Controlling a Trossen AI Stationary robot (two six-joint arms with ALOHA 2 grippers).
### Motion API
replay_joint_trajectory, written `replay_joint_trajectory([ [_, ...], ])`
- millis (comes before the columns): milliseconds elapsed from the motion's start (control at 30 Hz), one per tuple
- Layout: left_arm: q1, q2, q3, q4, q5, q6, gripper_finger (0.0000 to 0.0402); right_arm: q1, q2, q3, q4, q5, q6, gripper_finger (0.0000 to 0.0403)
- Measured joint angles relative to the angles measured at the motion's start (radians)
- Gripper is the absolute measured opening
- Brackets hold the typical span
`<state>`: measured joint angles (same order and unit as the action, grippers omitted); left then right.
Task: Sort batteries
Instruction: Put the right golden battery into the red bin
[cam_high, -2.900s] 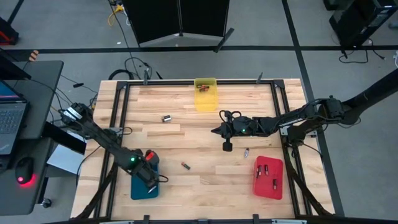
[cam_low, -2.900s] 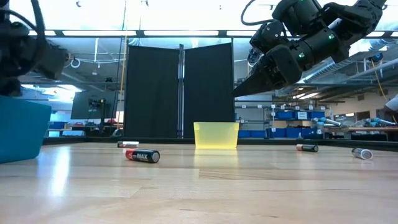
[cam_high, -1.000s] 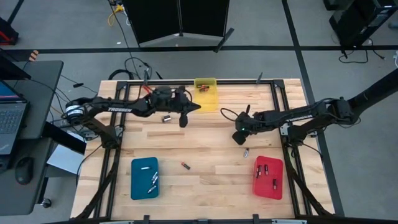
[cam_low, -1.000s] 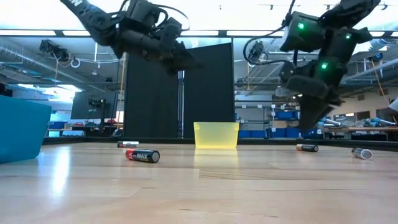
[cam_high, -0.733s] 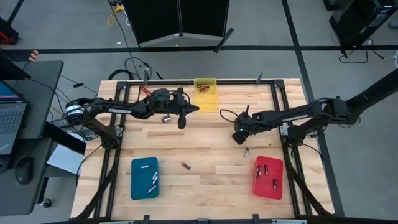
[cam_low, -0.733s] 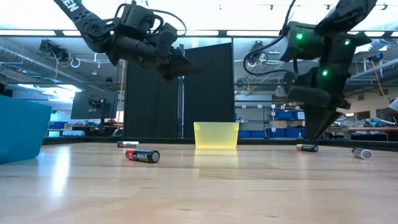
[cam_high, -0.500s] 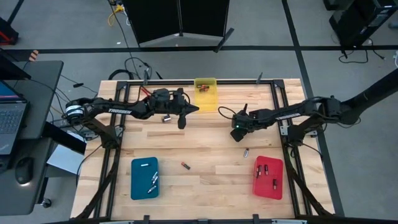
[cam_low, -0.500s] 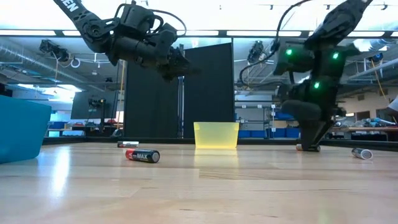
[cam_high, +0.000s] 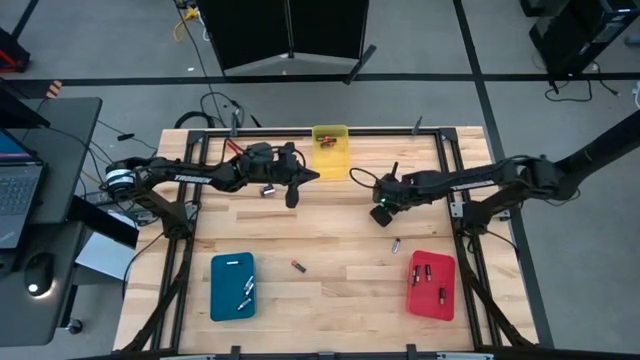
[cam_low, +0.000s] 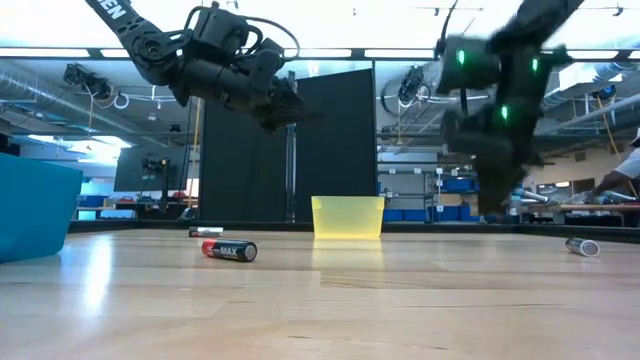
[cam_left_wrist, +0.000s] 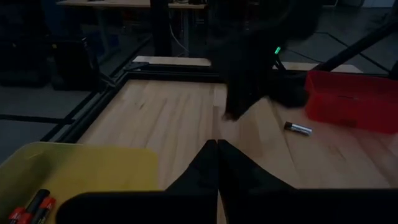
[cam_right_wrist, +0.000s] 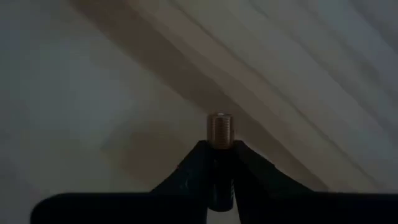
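Observation:
My right gripper is going to the red tray (cam_high: 439, 270). It will let go of the battery inside it, beside the batteries near the tray's far edge.
My right gripper (cam_high: 380, 214) hangs over the table's right half, pointing steeply down, shut on a small battery (cam_right_wrist: 219, 127). My left gripper (cam_high: 293, 195) is shut and empty, in the air beside the yellow tray (cam_high: 331, 152), which holds reddish batteries (cam_left_wrist: 31, 208). Loose batteries lie on their sides on the wood: a silvery one (cam_high: 268, 190) by the left gripper, a silvery one (cam_high: 396, 244) near the red tray (cam_high: 431, 285), and a dark red one (cam_high: 297, 266) in the middle. My right gripper pinches the battery between its two fingers (cam_right_wrist: 193, 158). The fingers come from above, slanting steeply down, and the battery lies along them. Its coppery end (cam_right_wrist: 219, 119) sticks out past the fingertips. In the low view the blurred gripper (cam_low: 495, 205) is above the table.
A blue tray (cam_high: 232, 285) with several batteries sits at the near left, and the red tray holds several at the near right. A dark metal frame (cam_high: 190, 200) runs round the tabletop. Bare wood lies between the trays.
My right gripper has come down open over a battery lying on the table, shut on it, and risen again. That battery no longer lies on the wood in the low view. The gripper has also shifted a little toward the far edge.

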<state>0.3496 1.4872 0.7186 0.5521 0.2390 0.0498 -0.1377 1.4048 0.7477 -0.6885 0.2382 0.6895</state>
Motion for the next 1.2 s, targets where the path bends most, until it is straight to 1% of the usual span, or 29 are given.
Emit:
replay_joint_trajectory([
  [100, 0.003, 0.000, -0.012, 0.005, 0.000, 0.001, 0.0007, 0.063, -0.029, 0.088, -0.178, 0.000, 0.063, 0.0055],
  [200, 0.004, 0.000, -0.025, 0.005, 0.001, 0.001, 0.0007, 0.157, -0.052, 0.197, -0.281, -0.018, 0.150, 0.0055],
  [300, 0.004, 0.000, -0.043, 0.010, 0.001, 0.002, 0.0007, 0.265, -0.051, 0.270, -0.372, -0.099, 0.282, 0.0055],
  [400, 0.004, 0.000, -0.058, 0.014, 0.002, 0.002, 0.0008, 0.388, -0.050, 0.304, -0.402, -0.193, 0.487, 0.0055],
  [467, 0.004, 0.000, -0.067, 0.022, 0.002, 0.002, 0.0008, 0.471, -0.047, 0.300, -0.414, -0.262, 0.660, 0.0055],
  [600, 0.004, 0.000, -0.069, 0.031, 0.002, 0.002, 0.0008, 0.645, -0.048, 0.292, -0.424, -0.335, 0.975, 0.0055],
  [700, 0.004, 0.000, -0.069, 0.042, 0.002, 0.002, 0.0008, 0.762, -0.048, 0.273, -0.428, -0.348, 1.195, 0.0055],
  [800, 0.004, 0.000, -0.069, 0.051, 0.002, 0.003, 0.0008, 0.851, -0.048, 0.224, -0.425, -0.348, 1.373, 0.0055],
  [867, 0.004, 0.000, -0.069, 0.059, 0.002, 0.002, 0.0008, 0.887, -0.048, 0.184, -0.410, -0.349, 1.451, 0.0055],
  [967, 0.004, 0.000, -0.069, 0.058, 0.002, 0.001, 0.0008, 0.910, -0.048, 0.122, -0.387, -0.356, 1.512, 0.0055],
  [1033, 0.004, 0.000, -0.069, 0.058, 0.002, 0.000, 0.0008, 0.911, -0.048, 0.084, -0.374, -0.374, 1.537, 0.0055],
  [1200, 0.004, 0.000, -0.069, 0.058, 0.002, -0.001, 0.0008, 0.905, -0.048, 0.017, -0.371, -0.378, 1.560, 0.0055],
])
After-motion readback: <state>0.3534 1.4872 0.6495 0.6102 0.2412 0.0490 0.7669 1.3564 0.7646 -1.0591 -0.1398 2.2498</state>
